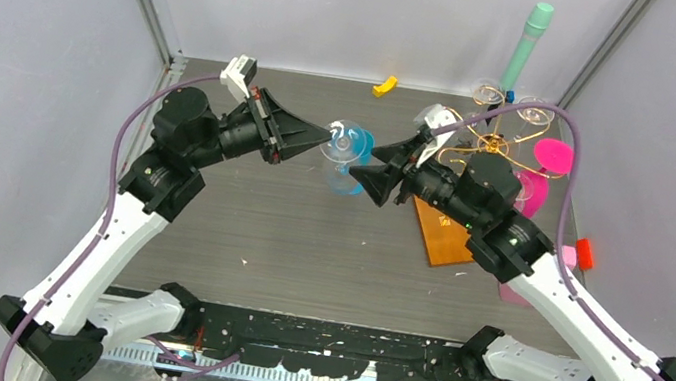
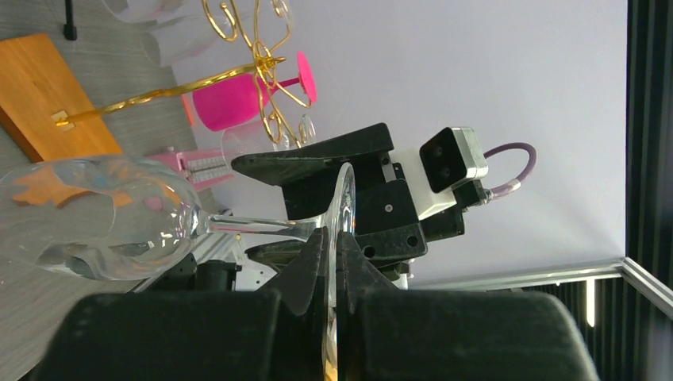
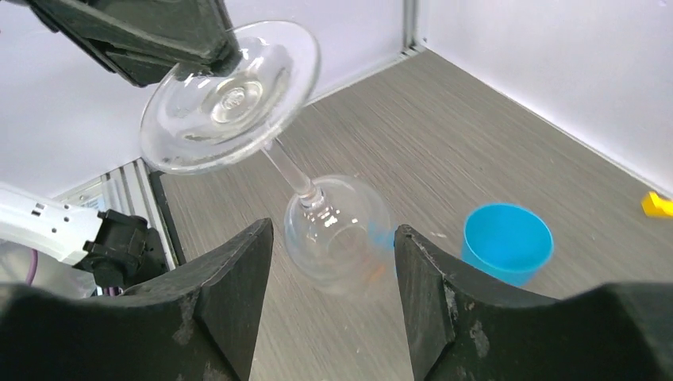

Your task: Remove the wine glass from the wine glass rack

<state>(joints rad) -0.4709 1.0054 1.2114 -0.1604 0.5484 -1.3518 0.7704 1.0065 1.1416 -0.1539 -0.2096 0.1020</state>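
Note:
My right gripper needs to grab the wine glass's stem (image 2: 254,225) before my left gripper takes the wine glass's rim, as my left gripper is holding the glass by its foot, bowl down.
A clear wine glass (image 1: 345,143) hangs in the air upside down, mid-table and away from the wine glass rack (image 1: 491,143). My left gripper (image 2: 333,238) is shut on the edge of the glass's round foot (image 2: 344,198); the bowl (image 2: 95,218) hangs down below the foot. The right gripper (image 3: 333,228) is open, its fingers apart on either side of the bowl (image 3: 337,234), which lies just past the tips without touching them. The rack's gold wire arms (image 2: 262,63) rise from an orange-brown wooden base (image 1: 444,232) behind the right arm.
A blue cup (image 3: 508,242) stands on the table beneath the glass. Pink glasses (image 1: 551,157) and clear glasses (image 1: 490,94) hang on the rack. A teal cylinder (image 1: 528,42) stands at the back. A yellow piece (image 1: 385,84) and a red block (image 1: 585,253) lie near the walls.

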